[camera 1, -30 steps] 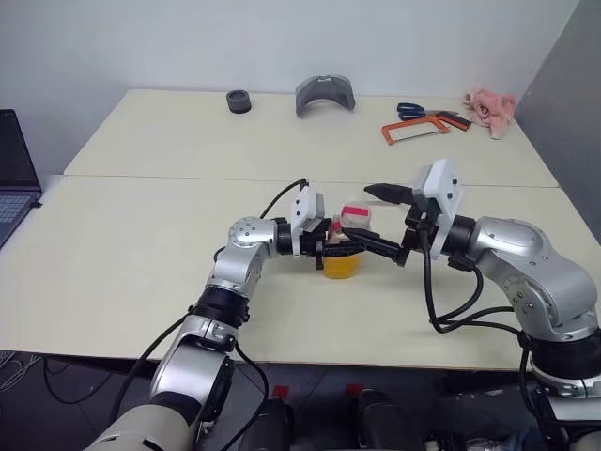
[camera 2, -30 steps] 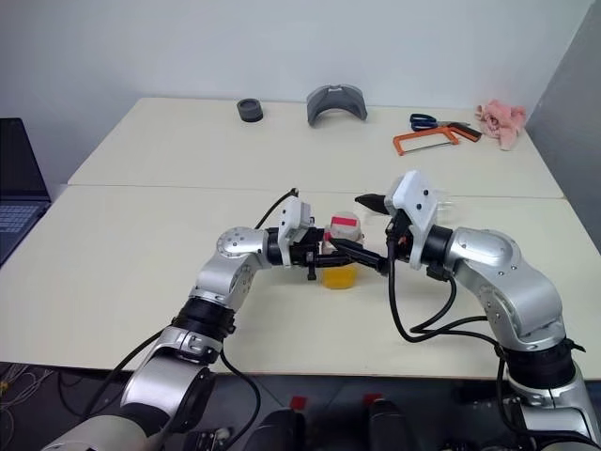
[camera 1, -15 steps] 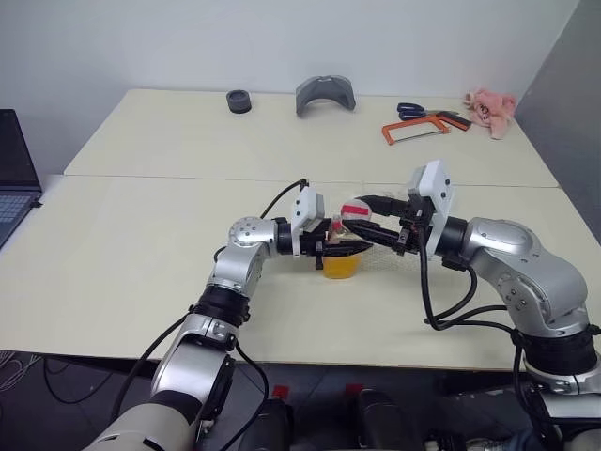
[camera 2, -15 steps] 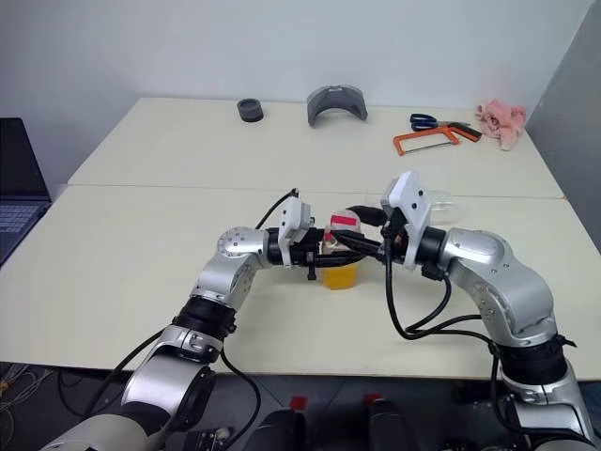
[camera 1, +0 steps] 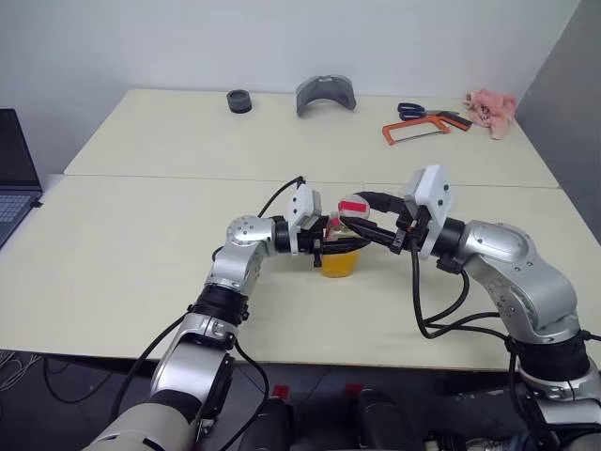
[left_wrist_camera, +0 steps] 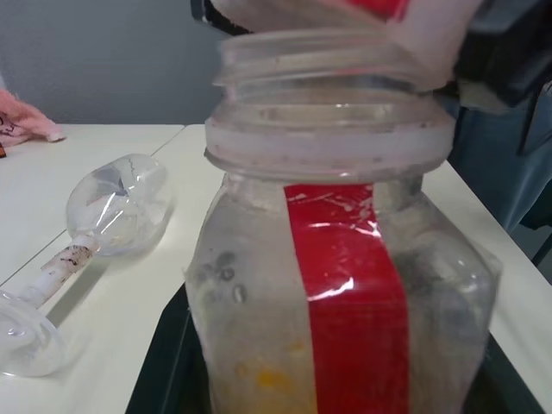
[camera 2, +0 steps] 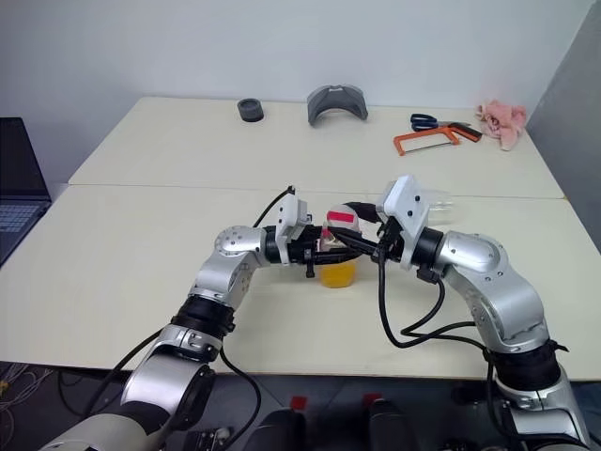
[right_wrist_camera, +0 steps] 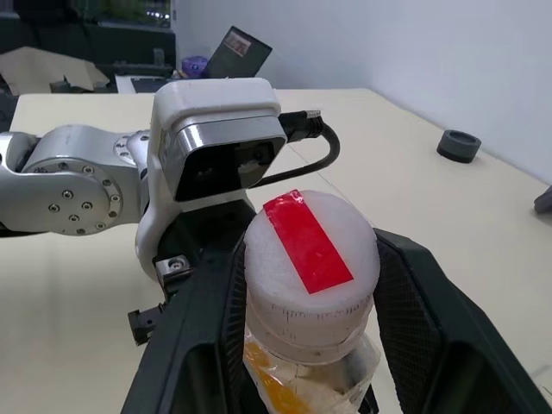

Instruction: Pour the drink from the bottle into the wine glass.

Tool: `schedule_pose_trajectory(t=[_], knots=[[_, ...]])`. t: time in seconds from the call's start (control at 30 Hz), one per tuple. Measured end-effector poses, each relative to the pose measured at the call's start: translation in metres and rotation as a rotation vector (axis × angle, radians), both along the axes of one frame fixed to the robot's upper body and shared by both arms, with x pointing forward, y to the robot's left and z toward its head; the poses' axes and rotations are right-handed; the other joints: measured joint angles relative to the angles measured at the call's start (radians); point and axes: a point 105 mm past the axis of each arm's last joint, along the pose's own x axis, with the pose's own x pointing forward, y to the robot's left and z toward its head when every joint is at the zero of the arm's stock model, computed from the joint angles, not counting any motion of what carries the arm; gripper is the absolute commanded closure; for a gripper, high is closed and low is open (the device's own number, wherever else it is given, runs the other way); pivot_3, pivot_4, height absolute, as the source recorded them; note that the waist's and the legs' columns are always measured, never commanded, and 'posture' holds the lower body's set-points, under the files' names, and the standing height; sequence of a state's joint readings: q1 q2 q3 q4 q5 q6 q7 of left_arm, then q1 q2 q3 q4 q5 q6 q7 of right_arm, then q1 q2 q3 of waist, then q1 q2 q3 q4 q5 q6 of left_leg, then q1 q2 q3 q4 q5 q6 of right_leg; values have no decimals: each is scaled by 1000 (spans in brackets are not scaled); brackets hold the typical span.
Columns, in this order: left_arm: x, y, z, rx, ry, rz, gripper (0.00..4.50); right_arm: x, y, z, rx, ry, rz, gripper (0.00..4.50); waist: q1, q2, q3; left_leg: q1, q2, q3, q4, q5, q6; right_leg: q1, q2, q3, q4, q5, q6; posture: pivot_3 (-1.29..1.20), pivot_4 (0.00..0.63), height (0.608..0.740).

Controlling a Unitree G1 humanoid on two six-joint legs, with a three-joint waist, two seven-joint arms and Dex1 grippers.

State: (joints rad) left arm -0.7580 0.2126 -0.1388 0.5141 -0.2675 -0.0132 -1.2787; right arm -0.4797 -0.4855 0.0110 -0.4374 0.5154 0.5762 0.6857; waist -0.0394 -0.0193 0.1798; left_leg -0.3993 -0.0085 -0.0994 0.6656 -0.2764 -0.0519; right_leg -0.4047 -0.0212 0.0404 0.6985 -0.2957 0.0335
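My left gripper has the bottle to put down. Next, I set it on the table just before the seam [camera 1: 228,216], in line with the black ring.
The bottle [camera 1: 340,256] stands upright mid-table, with my left gripper [camera 1: 329,246] shut on its body from the left. The orange drink [camera 2: 338,273] fills its lower part. A red strip runs down the bottle's side [left_wrist_camera: 345,285]. My right gripper [camera 1: 362,222] reaches in from the right, its black fingers [right_wrist_camera: 207,319] shut on either side of the white, red-marked cap [right_wrist_camera: 310,250]. In the left wrist view the cap sits slightly tilted over the bare neck threads. The wine glass [left_wrist_camera: 112,207] lies on its side on the table behind the bottle, empty.
Along the far table edge lie a black ring [camera 1: 238,101], a grey curved piece [camera 1: 325,94], blue scissors [camera 1: 413,110], an orange hacksaw [camera 1: 418,129] and a pink cloth [camera 1: 490,108]. A laptop [camera 1: 14,160] sits at the far left.
My right gripper, wide open a second ago, has moved in over the bottle top and closed on the cap. The left gripper and the bottle have stayed put.
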Motion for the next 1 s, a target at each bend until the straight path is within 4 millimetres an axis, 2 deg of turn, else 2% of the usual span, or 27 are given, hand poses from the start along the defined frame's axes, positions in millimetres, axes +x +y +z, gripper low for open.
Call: schedule_pose_trajectory(t=[0.1, 0.27, 0.33, 0.47, 0.6, 0.7, 0.87, 0.97, 1.0], knots=[[-1, -1, 0, 1, -1, -2, 2903, -5, -9, 12, 101, 15, -12, 2776, 1, 0, 0, 0, 0, 0, 0, 0, 0, 0, 0, 0, 0, 0, 0, 0, 150, 740], [-2, -2, -1, -2, -2, -5, 2903, -10, -18, 8, 154, 76, -51, 2776, 1, 0, 0, 0, 0, 0, 0, 0, 0, 0, 0, 0, 0, 0, 0, 0, 150, 740], [-3, -3, -1, -6, -1, -6, 2903, -13, -27, 2, 141, 90, -93, 2776, 4, 0, 0, 0, 0, 0, 0, 0, 0, 0, 0, 0, 0, 0, 0, 0, 150, 740], [-1, -1, -1, -12, 0, 15, 2904, -17, -76, -44, 43, 198, -318, 2776, 12, 0, 0, 0, -1, 3, 0, 0, 0, 1, 0, 1, -1, 0, 0, 0, 150, 740], [2, 3, 3, -24, -12, 45, 2910, -23, -118, -109, -21, 331, -563, 2776, 6, 0, 0, 1, -1, 6, -1, 0, 0, 1, 1, 2, 0, 0, 0, 0, 150, 740], [2, 2, 5, -29, -15, 50, 2910, -24, -128, -139, -29, 384, -639, 2776, -5, 0, -1, 4, 0, 9, -1, 0, 0, 1, 3, 4, 1, 0, 0, 0, 150, 740], [8, 6, 8, -51, -10, 101, 2910, -24, -127, -155, -25, 402, -647, 1173, -8, 1, -1, 3, 1, 10, -1, 0, 0, 1, 3, 4, 2, 0, 0, 0, 150, 740], [17, 13, 13, -91, -6, 184, 2910, -26, -130, -156, -60, 402, -621, 140, -6, 1, -1, 3, 1, 10, -1, 0, 0, 1, 2, 4, 1, 0, 0, 0, 150, 740], [21, 18, 16, -112, -6, 226, 2910, -28, -134, -155, -96, 393, -609, 0, -4, 1, -1, 3, 1, 10, -1, 0, 0, 1, 2, 4, 1, 0, 0, 0, 150, 740]])
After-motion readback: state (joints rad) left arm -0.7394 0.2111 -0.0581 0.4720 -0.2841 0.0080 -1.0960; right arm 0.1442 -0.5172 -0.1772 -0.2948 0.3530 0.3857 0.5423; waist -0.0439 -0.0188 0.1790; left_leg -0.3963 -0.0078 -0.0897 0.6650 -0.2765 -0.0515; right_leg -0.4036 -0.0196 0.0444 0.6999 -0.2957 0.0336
